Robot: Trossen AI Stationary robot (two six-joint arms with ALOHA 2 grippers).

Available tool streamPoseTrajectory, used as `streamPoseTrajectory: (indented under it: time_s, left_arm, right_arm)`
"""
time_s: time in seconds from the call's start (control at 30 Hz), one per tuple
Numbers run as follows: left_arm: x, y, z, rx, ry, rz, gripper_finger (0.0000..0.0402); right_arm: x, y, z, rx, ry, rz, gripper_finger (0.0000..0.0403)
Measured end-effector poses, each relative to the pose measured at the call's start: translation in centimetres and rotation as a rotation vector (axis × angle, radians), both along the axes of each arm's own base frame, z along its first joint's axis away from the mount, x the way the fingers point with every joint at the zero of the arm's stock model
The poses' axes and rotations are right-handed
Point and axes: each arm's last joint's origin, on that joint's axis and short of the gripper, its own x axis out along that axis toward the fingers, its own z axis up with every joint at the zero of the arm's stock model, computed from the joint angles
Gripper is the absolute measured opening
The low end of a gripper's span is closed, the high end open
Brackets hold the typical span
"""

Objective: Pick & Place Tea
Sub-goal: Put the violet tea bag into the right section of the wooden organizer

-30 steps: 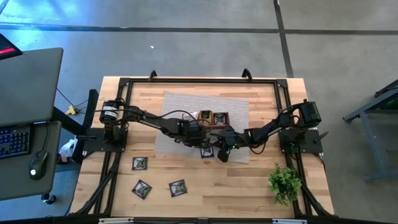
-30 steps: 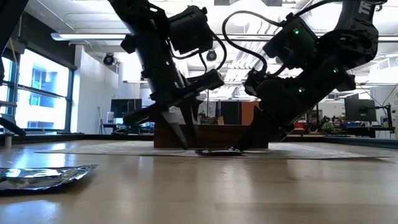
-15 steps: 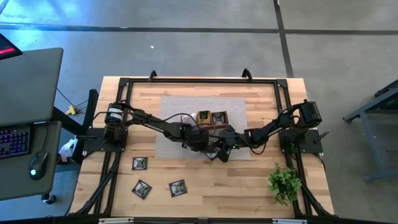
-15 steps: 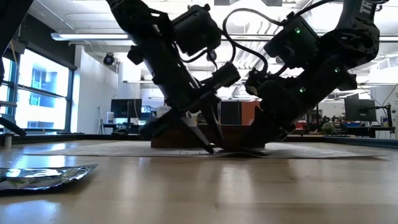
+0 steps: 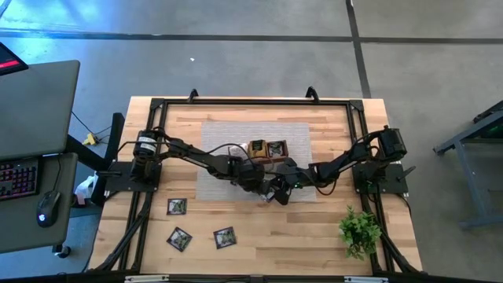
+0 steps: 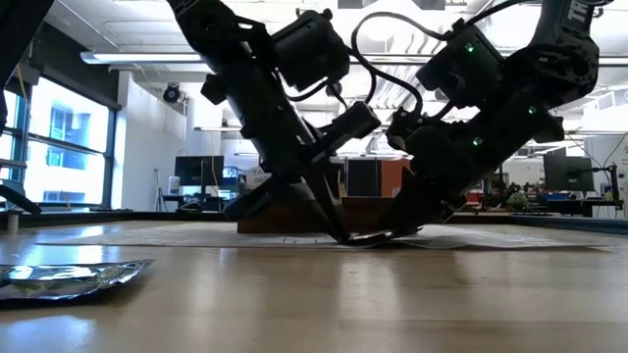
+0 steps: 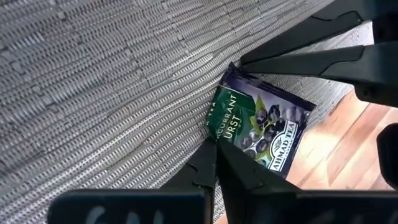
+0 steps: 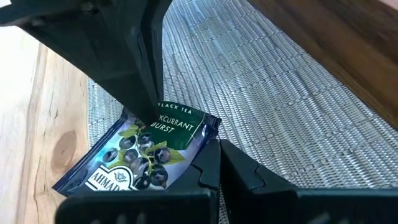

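Observation:
The robot's left gripper will release the tea sachet in the brown wooden tray's end compartment point(image 5: 276, 148), next to the orange sachet. The held sachet is now partly on the grey mat.
A dark blue-and-green tea sachet point(image 7: 264, 124) lies at the near edge of the grey mat point(image 5: 228, 137), partly on the mat and partly on bare wood. My left gripper point(image 7: 216, 148) comes in from the table's left and is shut at one edge of the sachet. My right gripper point(image 8: 216, 149) comes from the right, shut, with its tips at the opposite corner. In the low view the two grippers' tips meet low over the mat point(image 6: 358, 238). Three more sachets point(image 5: 179, 237) lie flat on the wood at the near left. My left gripper pinches the sachet's printed edge point(image 7: 219, 134) between its two fingertips. The fingers slant down from the table's left. The rest of the sachet still lies on the mat and the wood. My right gripper touches the sachet's opposite corner point(image 8: 210, 129) with its shut fingertips point(image 8: 208, 158), slanting down from the table's right. That corner curls up a little against them. Nothing sits between the fingers.
The brown wooden tray point(image 5: 286, 149) stands on the mat just beyond the grippers, with sachets in it. A small green plant point(image 5: 360, 230) stands at the near right. Black frame rails run along the table's edges.
My left gripper has moved down and toward the right gripper, tipping flatter, with its fingers open over the sachet's edge. In the last half second it has shut there. My right gripper has kept still.

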Motion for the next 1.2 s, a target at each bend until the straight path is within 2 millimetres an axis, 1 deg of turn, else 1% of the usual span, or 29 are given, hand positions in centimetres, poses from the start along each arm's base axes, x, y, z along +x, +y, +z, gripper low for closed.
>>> streamPoseTrajectory:
  time_s: [0.17, 0.23, 0.3, 0.37, 0.47, 0.57, 0.63, 0.7, 0.77, 0.83, 0.9, 0.97, 1.07, 1.2]
  left_arm:
    - [-0.1, 0.0, 1.0, 0.021, -0.010, -0.081, 0.0003]
    - [-0.2, 0.0, 2.2, 0.053, -0.010, -0.124, 0.0001]
    - [-0.2, 0.0, 4.0, 0.099, -0.020, -0.167, 0.0001]
    - [-0.2, 0.1, 5.5, 0.159, 0.012, -0.193, 0.0001]
    - [0.1, 0.4, 7.5, 0.316, 0.087, -0.250, 0.0001]
    - [1.0, 0.7, 10.8, 0.518, 0.066, -0.302, 0.0000]
    - [1.5, 1.2, 12.6, 0.626, 0.046, -0.320, 0.0000]
    - [2.7, 1.7, 13.4, 0.715, 0.013, -0.347, 0.0000]
    - [3.5, 2.5, 13.5, 0.792, 0.026, -0.366, 0.0000]
    - [4.0, 3.6, 13.8, 0.862, 0.052, -0.353, 0.0000]
    - [4.5, 4.8, 14.0, 0.910, 0.056, -0.341, 0.0000]
    - [4.8, 5.9, 13.2, 0.923, 0.086, -0.347, 0.0000]
    - [5.3, 7.2, 10.7, 0.900, 0.162, -0.354, 0.0000]
    - [5.7, 8.2, 9.5, 0.870, 0.174, -0.356, 0.0000]
  right_arm:
    - [-0.2, 0.0, 1.1, 0.013, -0.019, 0.022, 0.0000]
    - [-0.2, 0.2, 2.0, 0.011, -0.049, 0.037, 0.0000]
    - [-0.3, 0.6, 3.4, -0.001, -0.098, 0.050, 0.0000]
    - [-0.6, 1.0, 4.6, -0.029, -0.127, 0.059, 0.0000]
    - [-1.8, 1.6, 6.4, -0.094, -0.115, 0.029, 0.0000]
    - [-3.7, 1.8, 8.2, -0.174, -0.071, -0.059, 0.0000]
    - [-5.2, 1.5, 9.1, -0.173, -0.022, -0.105, 0.0000]
    - [-6.7, 1.1, 9.8, -0.126, 0.035, -0.141, 0.0000]
    - [-8.0, 0.8, 10.3, -0.083, 0.075, -0.189, 0.0000]
    - [-9.1, 0.5, 10.3, -0.098, 0.123, -0.255, 0.0000]
    - [-9.7, 0.3, 10.3, -0.125, 0.143, -0.311, 0.0000]
    - [-10.1, 0.2, 10.1, -0.156, 0.173, -0.341, 0.0000]
    - [-10.2, 0.2, 10.0, -0.159, 0.181, -0.357, 0.0000]
    - [-10.2, 0.2, 10.0, -0.158, 0.178, -0.357, 0.0000]
